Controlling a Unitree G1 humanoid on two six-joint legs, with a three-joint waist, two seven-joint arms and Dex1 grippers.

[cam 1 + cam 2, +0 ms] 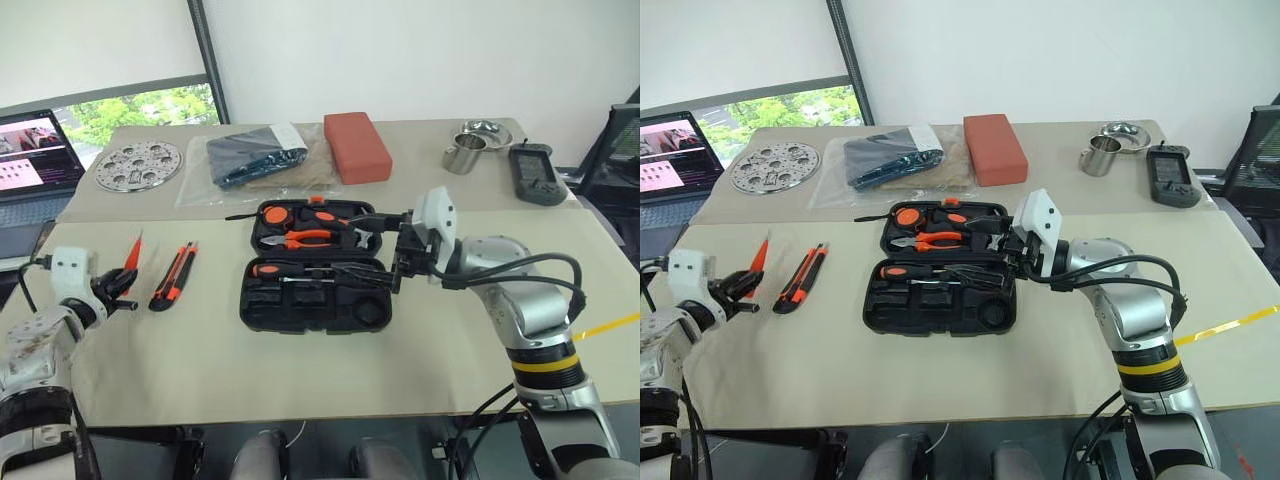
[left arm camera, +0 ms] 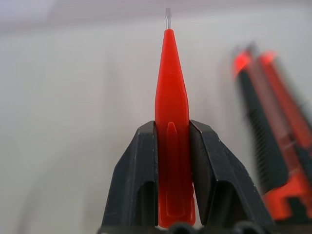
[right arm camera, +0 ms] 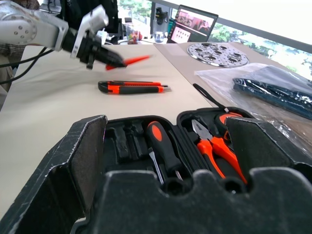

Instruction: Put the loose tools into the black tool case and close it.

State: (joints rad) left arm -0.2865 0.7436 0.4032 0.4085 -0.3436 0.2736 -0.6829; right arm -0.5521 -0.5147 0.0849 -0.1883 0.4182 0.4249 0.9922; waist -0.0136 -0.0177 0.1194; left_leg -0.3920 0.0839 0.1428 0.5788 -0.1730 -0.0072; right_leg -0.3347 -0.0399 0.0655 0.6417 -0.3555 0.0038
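My left gripper is going to let go of the slim all-orange tool in the case's near half (image 1: 284, 289), beside the orange-and-black screwdriver. The slim tool is now held lifted off the table.
The black tool case (image 1: 244, 300) lies open mid-table, with an orange-and-black screwdriver (image 1: 268, 269) and orange pliers (image 1: 300, 240) in its slots. My right gripper (image 1: 393, 248) stands open at the case's right edge, pointing across it, with nothing between its fingers (image 3: 83, 161). At the table's left my left gripper (image 1: 120, 290) is shut on the slim all-orange tool (image 2: 171, 97), holding it lifted off the table with its tip pointing away. The orange-and-black utility knife (image 1: 173, 277) lies loose on the table between that tool and the case.
Along the back stand a red-orange block (image 1: 356, 146), a clear bag with a dark item (image 1: 255, 155), a perforated metal disc (image 1: 138, 165), a metal cup (image 1: 463, 155) and a grey handheld device (image 1: 535, 172). A laptop (image 1: 35, 155) sits far left.
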